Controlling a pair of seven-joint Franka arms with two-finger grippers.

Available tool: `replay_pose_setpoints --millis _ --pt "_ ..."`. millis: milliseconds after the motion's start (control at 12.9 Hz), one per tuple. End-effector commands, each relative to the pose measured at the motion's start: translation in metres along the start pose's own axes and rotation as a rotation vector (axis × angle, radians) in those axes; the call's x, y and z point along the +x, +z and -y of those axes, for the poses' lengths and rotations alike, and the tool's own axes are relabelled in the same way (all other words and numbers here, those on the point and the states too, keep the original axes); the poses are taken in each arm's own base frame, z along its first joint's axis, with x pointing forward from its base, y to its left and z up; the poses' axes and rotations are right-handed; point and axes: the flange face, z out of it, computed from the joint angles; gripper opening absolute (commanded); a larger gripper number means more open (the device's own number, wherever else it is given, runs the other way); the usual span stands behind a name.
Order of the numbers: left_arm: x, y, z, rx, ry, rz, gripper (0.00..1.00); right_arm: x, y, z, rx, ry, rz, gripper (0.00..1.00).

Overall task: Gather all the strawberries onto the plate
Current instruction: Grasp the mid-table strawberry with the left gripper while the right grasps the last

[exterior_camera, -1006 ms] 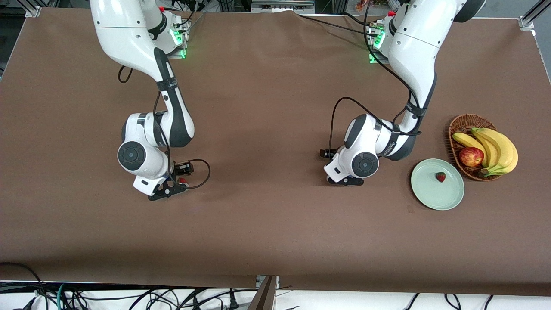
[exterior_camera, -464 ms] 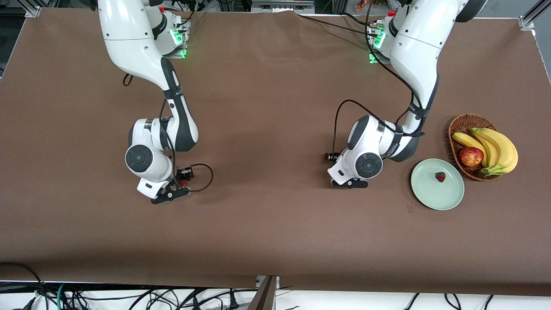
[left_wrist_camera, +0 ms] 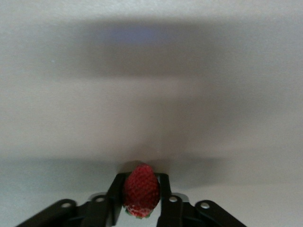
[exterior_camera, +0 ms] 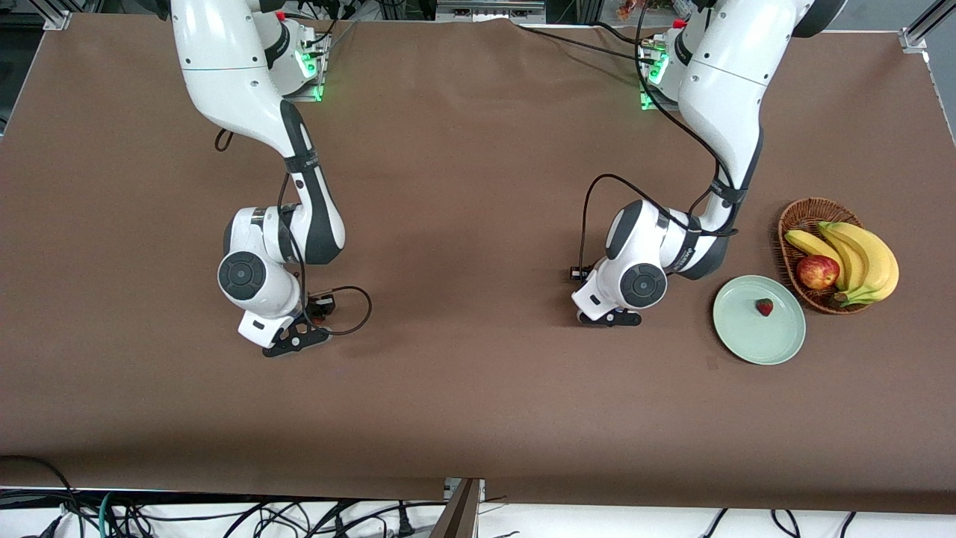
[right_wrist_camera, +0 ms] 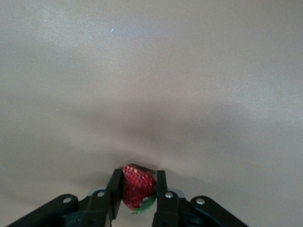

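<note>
Next, I release my left gripper's strawberry on the mint-green plate [exterior_camera: 742,303] beside the other berry, nearer my right gripper. That strawberry is now low over the table.
My left gripper [exterior_camera: 611,317] is shut on a small red strawberry [left_wrist_camera: 141,190], low over the brown table, beside the plate on the side toward the right arm's end. My right gripper [exterior_camera: 295,340] is shut on a second strawberry [right_wrist_camera: 138,187] with a green cap, low over the table near the right arm's end. The pale mint-green plate [exterior_camera: 747,340] lies near the left arm's end, and a third strawberry [exterior_camera: 764,307] lies on it. In each wrist view the berry sits squeezed between the two black fingers [left_wrist_camera: 165,189] [right_wrist_camera: 161,189].
A brown wicker basket [exterior_camera: 799,213] stands beside the plate, farther from the front camera, holding bananas [exterior_camera: 859,254] and a red-yellow apple [exterior_camera: 817,272]. Black cables loop from both wrists. Brown cloth covers the table [exterior_camera: 478,388].
Both grippers have shifted a little toward the left arm's end of the table, each still holding its strawberry. The plate, its strawberry and the basket have not moved.
</note>
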Motion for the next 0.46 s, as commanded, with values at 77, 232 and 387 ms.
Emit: replay_pose_setpoints --millis 77,232,387 --pt "0.013 -0.013 0.048 -0.018 0.008 -0.006 0.0 0.016 -0.032 0.03 0.082 0.022 0.029 0.2" --pt "0.028 -0.045 0.097 -0.048 0.068 -0.015 0.0 0.025 -0.054 0.057 0.147 0.129 0.069 0.2" --pt "0.038 -0.065 0.16 -0.049 0.04 0.003 0.0 0.028 -0.065 0.095 0.17 0.166 0.078 0.21"
